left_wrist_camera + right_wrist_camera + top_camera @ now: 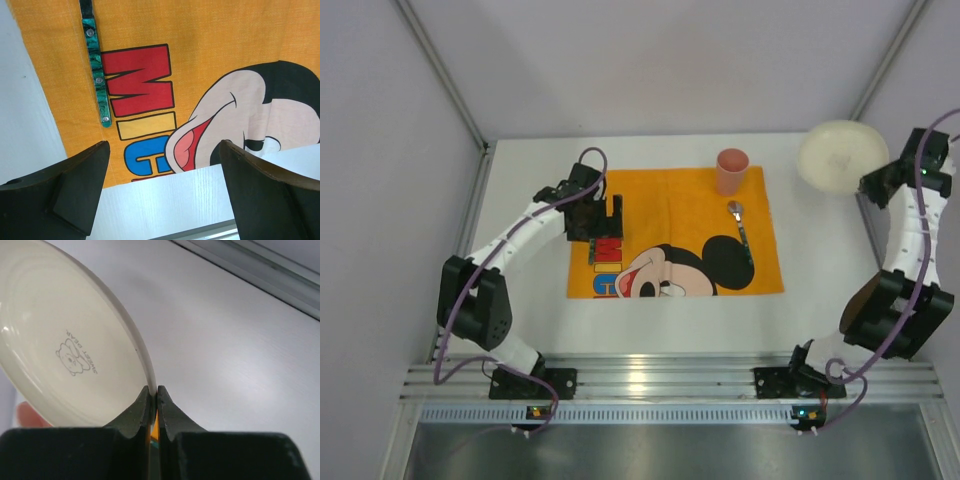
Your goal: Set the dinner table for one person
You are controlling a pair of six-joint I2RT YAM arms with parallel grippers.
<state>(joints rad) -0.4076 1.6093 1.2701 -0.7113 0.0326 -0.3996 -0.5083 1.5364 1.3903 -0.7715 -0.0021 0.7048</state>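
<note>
My right gripper is going to put the round white plate down on the orange placemat (669, 222) between the utensil and the spoon. The plate is now tilted over the table's far corner.
The white dinner table (520, 300) carries an orange Mickey Mouse placemat (670, 200). On the mat stand a pink cup (732, 170) and a green-handled spoon (741, 230). A green-handled utensil (97, 75) lies along the mat's left edge (592, 252); its head is cut off in the wrist view. My left gripper (608, 222) is open and empty just above it (162, 150). My right gripper (876, 184) is shut on the rim (154, 390) of a round white plate (840, 155), held tilted over the table's far right corner; its upper face shows a bear mark (75, 340).
Grey walls and a metal frame close in the table on the left, back and right. An aluminium rail (660, 380) runs along the near edge by the arm bases. Bare white tabletop (240, 340) lies under the plate.
</note>
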